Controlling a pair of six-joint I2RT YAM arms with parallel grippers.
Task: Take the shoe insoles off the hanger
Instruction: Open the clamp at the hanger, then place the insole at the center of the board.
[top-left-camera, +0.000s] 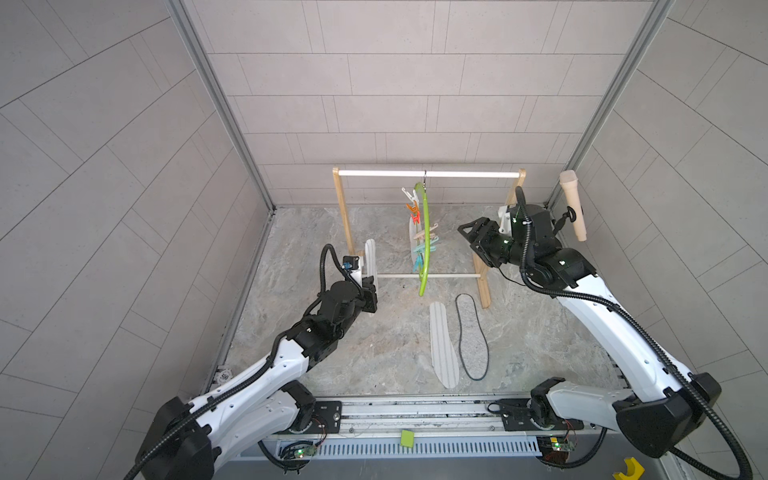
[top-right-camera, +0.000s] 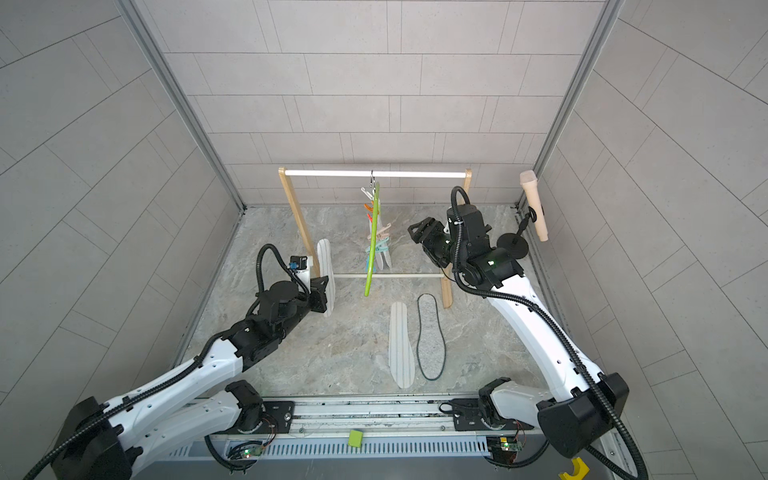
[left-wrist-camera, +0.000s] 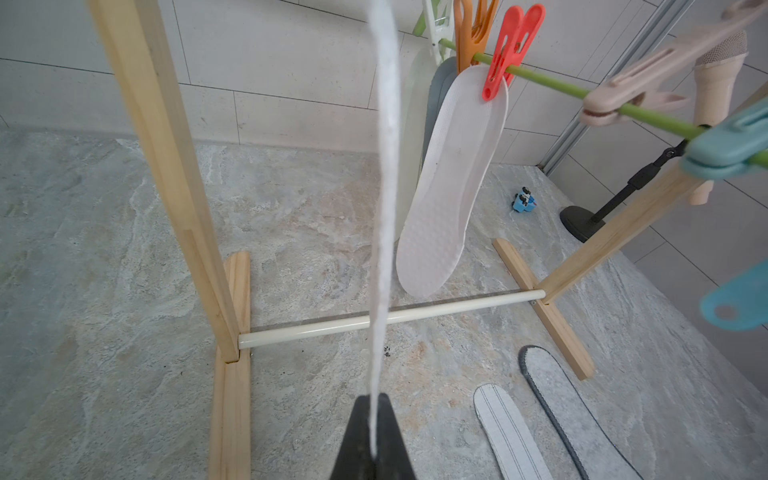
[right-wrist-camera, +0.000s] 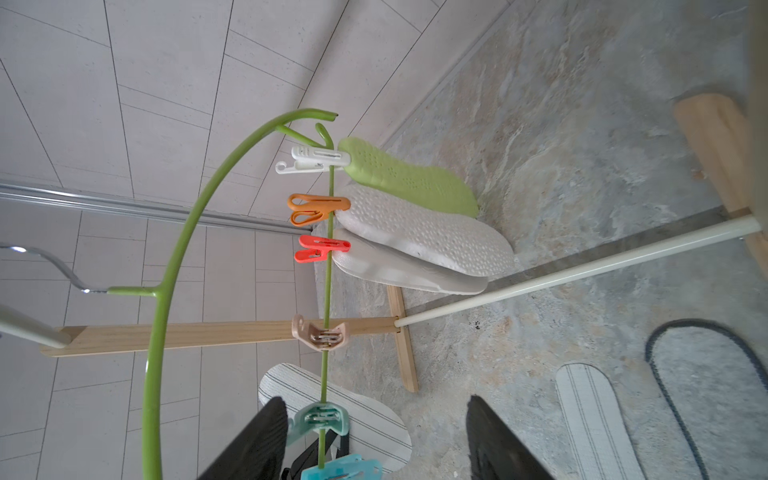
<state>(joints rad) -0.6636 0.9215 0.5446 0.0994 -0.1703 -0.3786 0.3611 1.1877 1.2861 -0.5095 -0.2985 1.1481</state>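
Next, I close my right gripper on the middle of the white striped insole's free long edge (top-left-camera: 373, 272) (right-wrist-camera: 355, 395), across from my left gripper, to take the insole over.
The lime-green hanger (top-left-camera: 425, 249) (top-right-camera: 372, 249) (right-wrist-camera: 174, 232) hangs from the rack's top rod. Three shoe insoles remain clipped to it: a green one (right-wrist-camera: 407, 178), a white dotted one (right-wrist-camera: 424, 232) (left-wrist-camera: 449, 187) and a grey-white one (right-wrist-camera: 407, 276). My left gripper (top-left-camera: 370, 297) (left-wrist-camera: 376, 401) is shut on a white striped insole (top-left-camera: 370, 257) (left-wrist-camera: 384, 166), held on edge beside the rack's left post, away from the hanger. My right gripper (top-left-camera: 467, 232) (right-wrist-camera: 376, 419) stands open to the right of the hanger, holding nothing. Another striped insole (top-left-camera: 442, 345) and a grey felt insole (top-left-camera: 471, 336) lie on the floor.
The wooden rack (top-left-camera: 428, 173) with white rods stands mid-floor; its lower rod (left-wrist-camera: 374, 320) crosses near the floor. Bare beige (left-wrist-camera: 623, 91) and teal (left-wrist-camera: 731, 145) clothespins sit on the hanger bar. A beige microphone (top-left-camera: 573, 205) on a black stand is by the right wall.
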